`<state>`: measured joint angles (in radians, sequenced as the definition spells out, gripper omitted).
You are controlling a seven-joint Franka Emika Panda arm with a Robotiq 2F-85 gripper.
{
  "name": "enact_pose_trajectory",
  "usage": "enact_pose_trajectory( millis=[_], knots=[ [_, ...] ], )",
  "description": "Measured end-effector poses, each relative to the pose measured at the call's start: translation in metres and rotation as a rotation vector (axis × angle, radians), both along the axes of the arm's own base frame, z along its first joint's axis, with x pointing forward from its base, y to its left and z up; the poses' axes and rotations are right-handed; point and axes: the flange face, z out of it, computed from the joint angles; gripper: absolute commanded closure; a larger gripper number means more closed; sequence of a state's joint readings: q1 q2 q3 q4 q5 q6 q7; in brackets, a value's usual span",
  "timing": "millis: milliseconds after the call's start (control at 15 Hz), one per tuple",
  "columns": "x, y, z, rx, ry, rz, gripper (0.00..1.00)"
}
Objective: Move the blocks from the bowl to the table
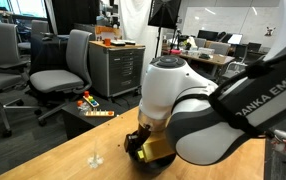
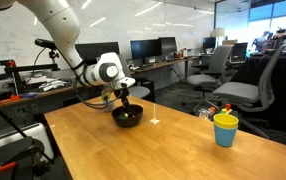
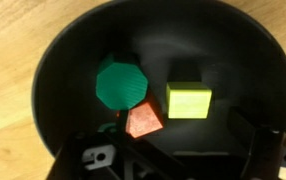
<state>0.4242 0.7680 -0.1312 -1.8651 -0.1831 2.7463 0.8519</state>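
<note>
The yellow block is ahead of my gripper's fingers, so next I move my open gripper further over it and close on its sides [image 3: 189, 112] before lifting.
The black bowl [image 3: 53, 70] fills the wrist view and holds three blocks: a green one [image 3: 121, 84], a yellow one [image 3: 188, 101] and a red one [image 3: 143, 122], which touches the green one. My gripper [image 3: 173, 152] is open just above the bowl's inside, its fingers at the lower edge of the view. The red block lies closest to it. In both exterior views the gripper [image 2: 123, 99] hangs over the bowl [image 2: 128, 118] on the tan table [image 2: 163, 150]. The arm hides part of the bowl [image 1: 136, 143] in one of them, but the blocks show in part in the other.
A small white object [image 2: 157, 121] lies on the table next to the bowl and also shows in an exterior view [image 1: 95, 158]. A yellow-and-blue cup [image 2: 225, 129] stands further along the table. A grey drawer cabinet [image 1: 116, 68] and office chairs [image 1: 63, 65] stand beyond the table edge.
</note>
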Motion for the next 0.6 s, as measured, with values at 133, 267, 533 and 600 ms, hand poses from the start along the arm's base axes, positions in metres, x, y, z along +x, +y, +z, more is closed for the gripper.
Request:
enact_pose_trajectory(
  millis=[133, 267, 533, 600],
  knots=[
    [-0.0003, -0.0019, -0.0009, -0.003, 0.002, -0.002, 0.12],
    [-0.0002, -0.0042, -0.0021, -0.006, 0.003, -0.005, 0.22],
    [0.0007, -0.0064, -0.0021, -0.008, 0.002, -0.008, 0.39],
    [0.0007, -0.0057, -0.0018, -0.008, 0.001, -0.007, 0.36]
  ],
)
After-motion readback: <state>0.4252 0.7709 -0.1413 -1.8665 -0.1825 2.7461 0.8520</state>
